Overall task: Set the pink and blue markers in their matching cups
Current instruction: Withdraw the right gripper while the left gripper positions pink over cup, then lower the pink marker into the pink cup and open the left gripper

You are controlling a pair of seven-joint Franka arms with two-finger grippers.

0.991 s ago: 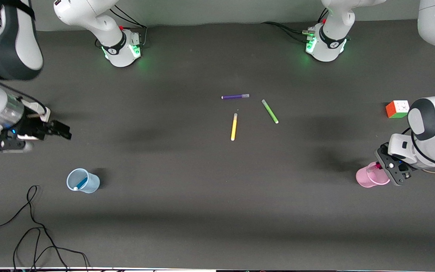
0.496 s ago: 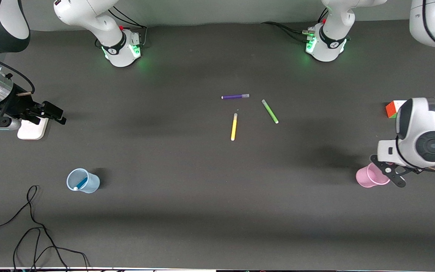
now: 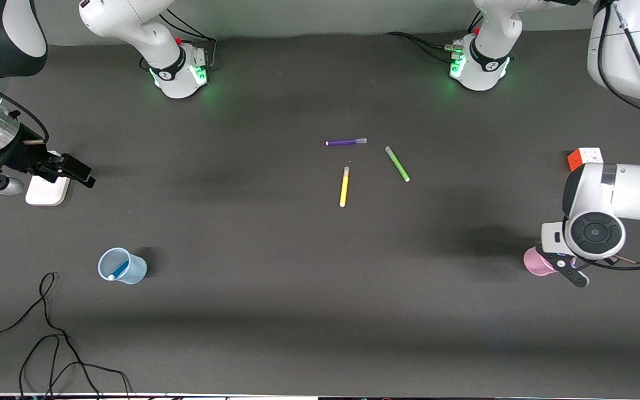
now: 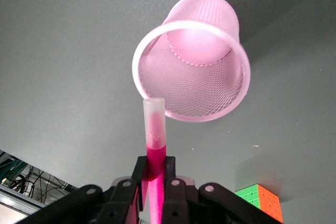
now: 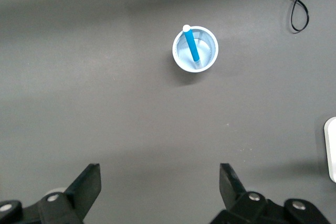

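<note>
Next, my left gripper releases the pink marker inside the pale pink cup (image 3: pixel 553 263) (image 4: pixel 193 71), so that it is left leaning on the rim of the cup. The marker is now held just short of that cup's opening and first needs to move over and into it.
The pale pink cup (image 3: pixel 534 261) stands at the left arm's end of the table, partly hidden under the left wrist. My left gripper (image 3: pixel 569 271) is over it and shut on the pink marker (image 4: pixel 154 140). In the left wrist view the marker's pale cap points at the rim of the pink cup (image 4: pixel 191 66), with my left gripper (image 4: pixel 155 163) clamped on its magenta body. The pale blue cup (image 3: pixel 122 266) holds the blue marker (image 3: pixel 118 270), which leans inside it. My right gripper (image 3: pixel 78 169) is open and empty. In the right wrist view, my right gripper (image 5: pixel 160 182) looks at the blue cup (image 5: pixel 195 62) and blue marker (image 5: pixel 191 45).
A purple pen (image 3: pixel 346 142), a green pen (image 3: pixel 397 164) and a yellow pen (image 3: pixel 344 186) lie mid-table. A colour cube (image 3: pixel 585 159) sits by the left arm. A white flat object (image 3: pixel 46 191) lies under the right gripper. A black cable (image 3: pixel 48 328) lies near the blue cup.
The left wrist has swung over the pink cup and now covers more of it. The right gripper has drawn away from the blue cup toward the table's end.
</note>
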